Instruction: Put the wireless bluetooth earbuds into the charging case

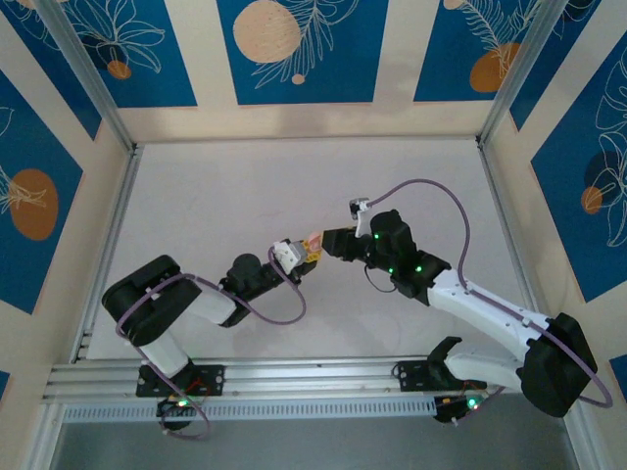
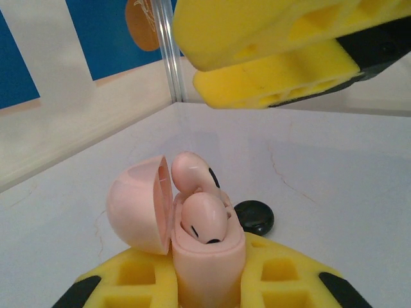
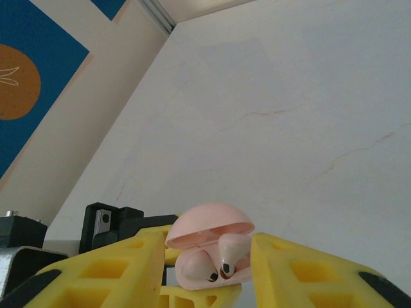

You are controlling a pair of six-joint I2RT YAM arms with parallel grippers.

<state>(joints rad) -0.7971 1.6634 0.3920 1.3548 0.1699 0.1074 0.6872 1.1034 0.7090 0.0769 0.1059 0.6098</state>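
The second earbud sticks up at a tilt from the charging case. Next, my right gripper takes its rounded head [image 3: 234,246] and works it down into the slot.
The pale pink charging case [image 2: 209,263] stands upright between the yellow fingers of my left gripper [image 2: 209,285], which is shut on its body. Its lid [image 2: 136,205] hangs open to the left. One pink earbud [image 2: 205,218] sits low in the case. A second pink earbud [image 2: 191,172] sticks up higher behind it, tilted. In the right wrist view the open case [image 3: 209,256] and both buds lie between the spread fingers of my right gripper [image 3: 207,247], which touch neither. From above, the grippers [image 1: 294,257] [image 1: 333,243] meet at the case [image 1: 313,242] mid-table.
A small black rounded object [image 2: 253,217] lies on the white table just behind the case. The right gripper's yellow fingers [image 2: 276,51] hang above the case in the left wrist view. Blue patterned walls and metal rails [image 1: 108,235] border the table.
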